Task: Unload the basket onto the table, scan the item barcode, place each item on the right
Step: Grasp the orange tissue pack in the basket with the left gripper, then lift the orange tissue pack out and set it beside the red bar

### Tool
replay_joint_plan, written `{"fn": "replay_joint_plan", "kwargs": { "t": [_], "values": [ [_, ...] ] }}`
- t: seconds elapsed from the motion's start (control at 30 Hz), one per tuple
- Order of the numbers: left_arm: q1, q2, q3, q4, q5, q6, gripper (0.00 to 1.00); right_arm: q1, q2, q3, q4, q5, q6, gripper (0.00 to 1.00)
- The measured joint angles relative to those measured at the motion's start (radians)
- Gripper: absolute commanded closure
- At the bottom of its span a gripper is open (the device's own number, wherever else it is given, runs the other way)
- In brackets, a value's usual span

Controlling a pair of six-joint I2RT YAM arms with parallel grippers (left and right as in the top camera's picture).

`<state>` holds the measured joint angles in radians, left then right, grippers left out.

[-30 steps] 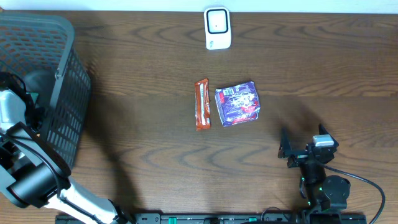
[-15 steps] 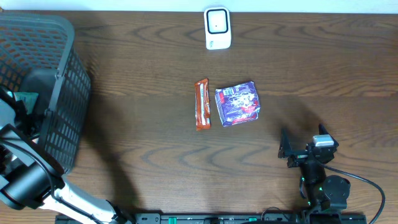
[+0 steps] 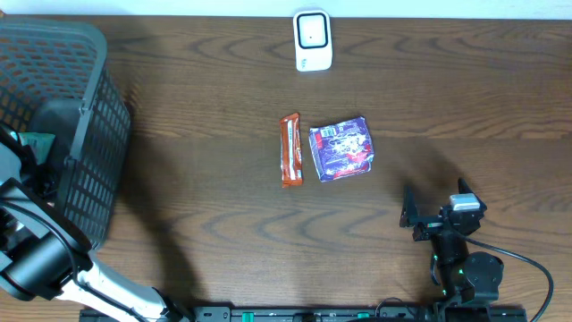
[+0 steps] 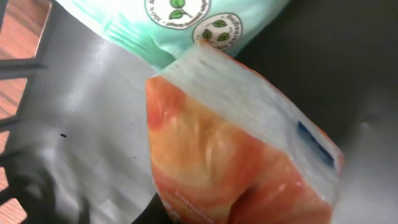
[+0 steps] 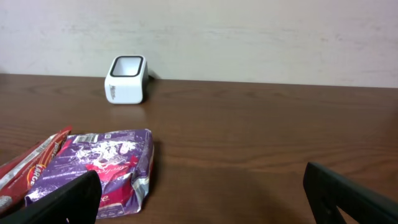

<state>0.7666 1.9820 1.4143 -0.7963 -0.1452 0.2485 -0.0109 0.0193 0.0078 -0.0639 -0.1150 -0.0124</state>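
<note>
The robot's left gripper needs to release the orange and white packet between the red-orange snack bar and the purple packet (image 3: 301, 141).
My left gripper (image 4: 205, 218) is down inside the dark mesh basket (image 3: 89, 107) at the table's left end. It is shut on an orange and white packet (image 4: 236, 162) that fills most of the left wrist view. A mint-green packet (image 4: 186, 18) lies just behind it on the basket floor. The white barcode scanner (image 3: 313, 40) stands at the far edge of the table, facing up. My right gripper (image 3: 435, 204) rests low at the front right, open and empty. In its wrist view the right gripper (image 5: 205, 199) faces the scanner (image 5: 126, 79).
A red-orange snack bar (image 3: 291, 149) and a purple packet (image 3: 341, 149) lie side by side mid-table, between the scanner and my right gripper. The basket's tall mesh walls surround my left arm (image 3: 18, 179).
My left gripper has gone from open to shut on the orange packet in the basket, and its arm shifted slightly. The right arm has not moved.
</note>
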Motion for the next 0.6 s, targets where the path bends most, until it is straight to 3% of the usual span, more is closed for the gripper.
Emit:
{"fn": "replay_joint_plan", "kwargs": {
  "t": [0.13, 0.47, 0.6],
  "values": [
    [-0.002, -0.019, 0.0, -0.006, 0.091, -0.043, 0.93, 0.0, 0.0, 0.0, 0.0, 0.0, 0.0, 0.01],
    [-0.015, -0.246, 0.0, 0.059, 0.637, -0.26, 0.93, 0.0, 0.0, 0.0, 0.0, 0.0, 0.0, 0.01],
    [-0.023, -0.31, 0.0, 0.052, 0.789, -0.324, 0.93, 0.0, 0.0, 0.0, 0.0, 0.0, 0.0, 0.01]
  ]
}}
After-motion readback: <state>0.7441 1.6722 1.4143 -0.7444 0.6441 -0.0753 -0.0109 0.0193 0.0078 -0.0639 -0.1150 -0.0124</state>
